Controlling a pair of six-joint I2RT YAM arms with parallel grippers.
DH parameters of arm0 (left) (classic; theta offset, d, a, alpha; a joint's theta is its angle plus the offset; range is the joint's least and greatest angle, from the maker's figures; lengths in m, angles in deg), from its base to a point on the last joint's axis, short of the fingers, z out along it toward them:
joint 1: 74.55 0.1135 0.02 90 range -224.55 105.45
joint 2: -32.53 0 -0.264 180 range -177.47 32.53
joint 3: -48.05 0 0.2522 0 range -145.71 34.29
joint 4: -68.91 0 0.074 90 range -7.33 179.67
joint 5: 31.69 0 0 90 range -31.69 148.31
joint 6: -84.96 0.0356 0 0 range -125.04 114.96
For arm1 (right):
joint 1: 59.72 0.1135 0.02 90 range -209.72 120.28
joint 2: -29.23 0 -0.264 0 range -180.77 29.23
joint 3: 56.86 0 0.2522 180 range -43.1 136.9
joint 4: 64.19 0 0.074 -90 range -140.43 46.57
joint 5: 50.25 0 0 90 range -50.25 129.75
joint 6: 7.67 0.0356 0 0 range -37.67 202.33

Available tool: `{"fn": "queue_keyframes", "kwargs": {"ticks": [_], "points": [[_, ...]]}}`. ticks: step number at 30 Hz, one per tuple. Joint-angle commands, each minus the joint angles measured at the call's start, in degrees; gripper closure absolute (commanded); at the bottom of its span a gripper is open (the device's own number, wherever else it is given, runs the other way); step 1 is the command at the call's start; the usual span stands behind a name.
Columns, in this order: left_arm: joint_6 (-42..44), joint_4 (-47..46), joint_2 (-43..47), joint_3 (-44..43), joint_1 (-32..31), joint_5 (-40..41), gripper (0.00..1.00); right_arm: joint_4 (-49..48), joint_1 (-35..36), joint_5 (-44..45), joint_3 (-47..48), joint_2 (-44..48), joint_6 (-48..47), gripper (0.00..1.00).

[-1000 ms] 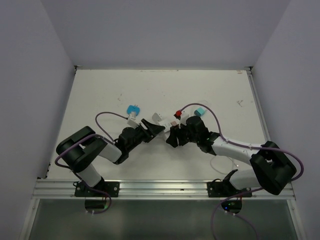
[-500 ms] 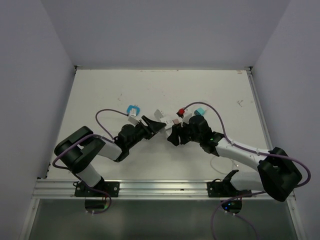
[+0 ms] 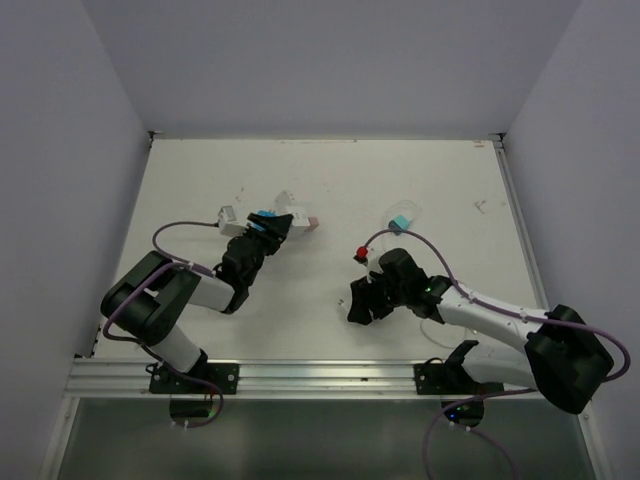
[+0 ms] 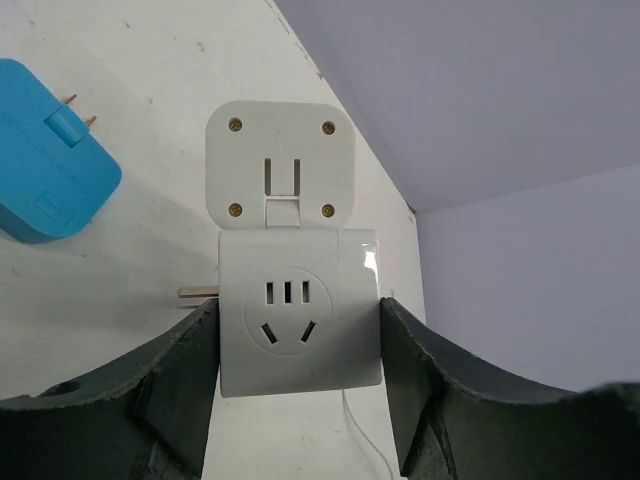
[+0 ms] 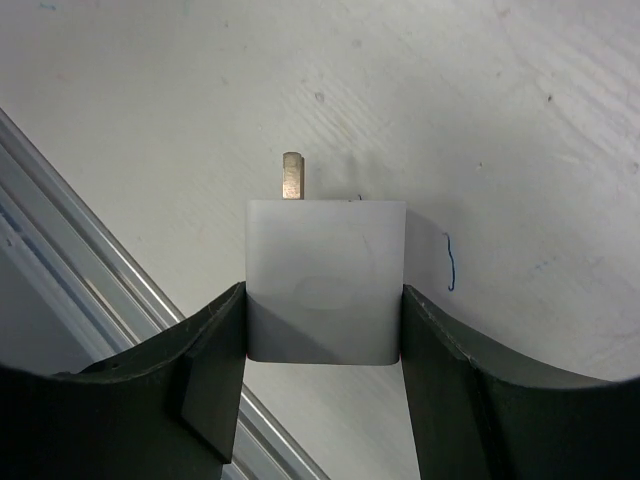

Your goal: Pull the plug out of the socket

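The robot's right gripper will put the plug down on the table (image 3: 428, 250) just beside the teal adapter.
The socket (image 4: 300, 312), a white cube with slot holes and short metal prongs (image 4: 196, 293) on its left side, sits clamped between my left gripper's (image 4: 298, 350) fingers. In the top view that gripper (image 3: 284, 224) is left of the table's centre. The plug (image 5: 326, 283), a plain white block with one metal prong (image 5: 293, 176), is clamped in my right gripper (image 5: 322, 330). Seen from above, the right gripper (image 3: 358, 303) hangs low over the near middle of the table and covers the plug. Plug and socket are well apart.
A white square adapter (image 4: 281, 163) with four screws is attached to the socket, and a blue adapter (image 4: 45, 178) lies to its left. A teal adapter (image 3: 400, 218) lies behind the right gripper. The aluminium rail (image 5: 70, 240) is close to the plug.
The grippers were together at the table's centre. The left one has swung left and back with the socket, and the right one has drawn toward the near edge with the plug.
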Motion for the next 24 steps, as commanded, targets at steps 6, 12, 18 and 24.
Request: {"fn": "queue_keyframes", "kwargs": {"ticks": [6,12,18,24], "points": [[2.4,-5.2,2.5,0.4,-0.5,2.7,1.0,5.0,0.0,1.9,1.2,5.2,1.4,1.0],[3.6,-4.1,6.4,3.6,-0.5,-3.6,1.0,9.1,-1.2,19.9,3.9,8.2,2.5,1.0],[7.1,-3.1,10.5,7.4,-0.5,-13.5,1.0,12.8,-13.9,27.1,7.0,8.7,4.2,1.0],[10.7,-2.8,11.8,10.5,-0.5,-24.1,1.0,12.4,-24.2,29.6,9.9,5.3,5.8,1.0]]}}
